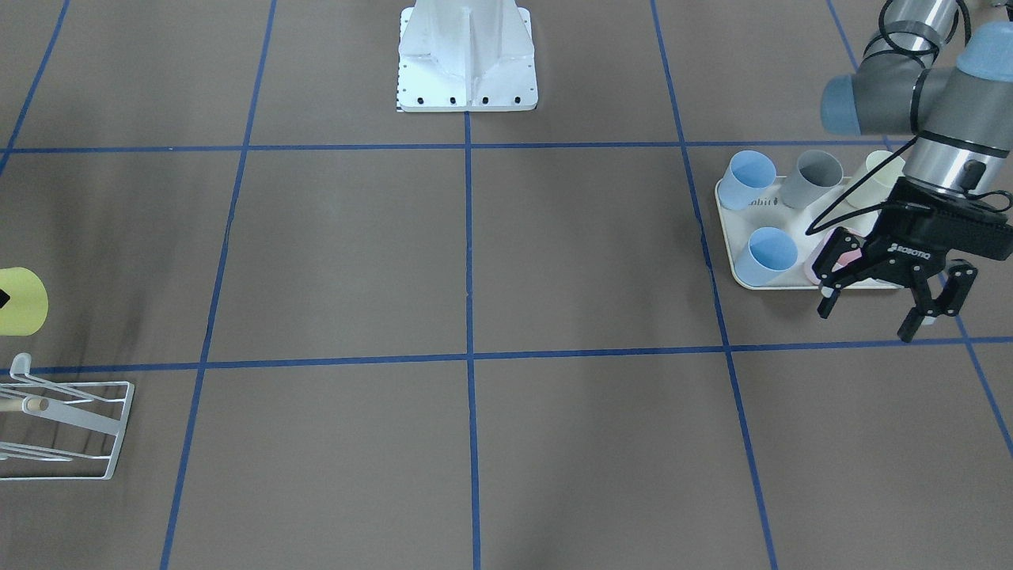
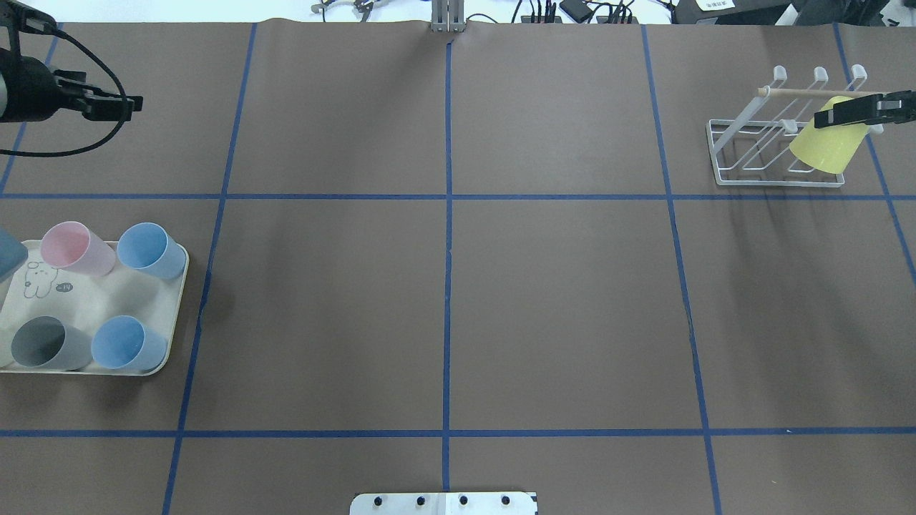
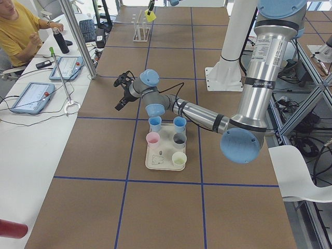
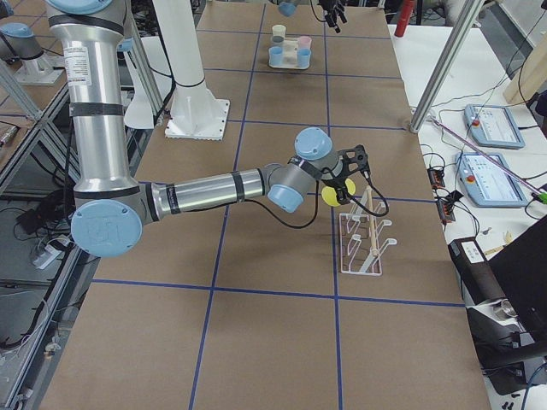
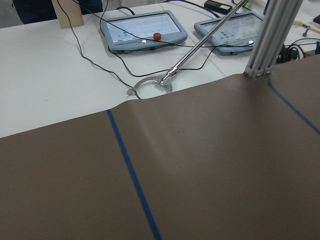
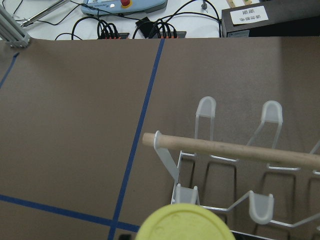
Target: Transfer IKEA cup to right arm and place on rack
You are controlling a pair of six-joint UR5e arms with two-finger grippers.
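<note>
Next, my right gripper lets go of the yellow cup over the rack's white peg (image 1: 30, 365) (image 6: 186, 193) next to the end of the wooden rod.
The IKEA cup (image 2: 823, 150) is yellow and hangs tilted over the white wire rack (image 2: 748, 143), with my right gripper (image 2: 859, 111) shut on it. In the right wrist view the cup's base (image 6: 182, 222) fills the bottom edge, just short of the rack's wooden rod (image 6: 235, 150). From the front, the cup (image 1: 22, 301) floats above the rack (image 1: 79, 427) at the far left edge. My left gripper (image 1: 878, 313) stands open and empty, raised beside the cream tray (image 1: 732, 265). Its fingers do not show in the left wrist view.
The cream tray (image 2: 175, 307) holds a pink cup (image 2: 71, 247), two blue cups (image 2: 147, 249), a grey cup (image 2: 43, 342) and a pale cup (image 1: 878, 170). The white robot base (image 1: 467, 63) stands at the table's near edge. Teach pendants (image 5: 145, 30) and a seated person (image 3: 18, 26) are beyond the far edge.
</note>
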